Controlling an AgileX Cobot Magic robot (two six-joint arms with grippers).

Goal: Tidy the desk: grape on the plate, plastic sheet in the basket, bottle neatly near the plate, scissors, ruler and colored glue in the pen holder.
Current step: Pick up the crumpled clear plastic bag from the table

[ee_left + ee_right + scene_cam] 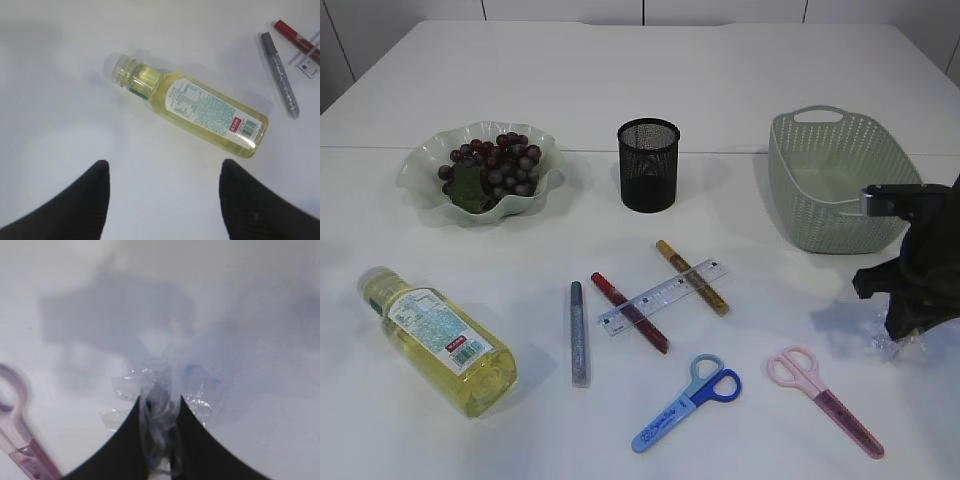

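Next, my right gripper releases the plastic sheet inside the green basket (854,184), just behind the basket's near rim.
My right gripper (161,400) is shut on the crumpled clear plastic sheet (160,390), at the right table edge (905,335), in front of the green basket (820,215). My left gripper (162,172) is open and empty above the table, just short of the lying yellow bottle (200,107). Grapes (500,165) lie on the green plate (425,165). The black mesh pen holder (648,165) stands mid-table. A clear ruler (665,295) lies across red glue (630,312) and gold glue (692,277); silver glue (579,333) lies to their left. Blue scissors (685,403) and pink scissors (825,400) lie in front.
The white table stretches far behind the scissors. The pink scissors' handle shows at the lower left of the right wrist view (20,440). The silver glue (280,75) and red glue (297,37) lie to the right of the bottle in the left wrist view.
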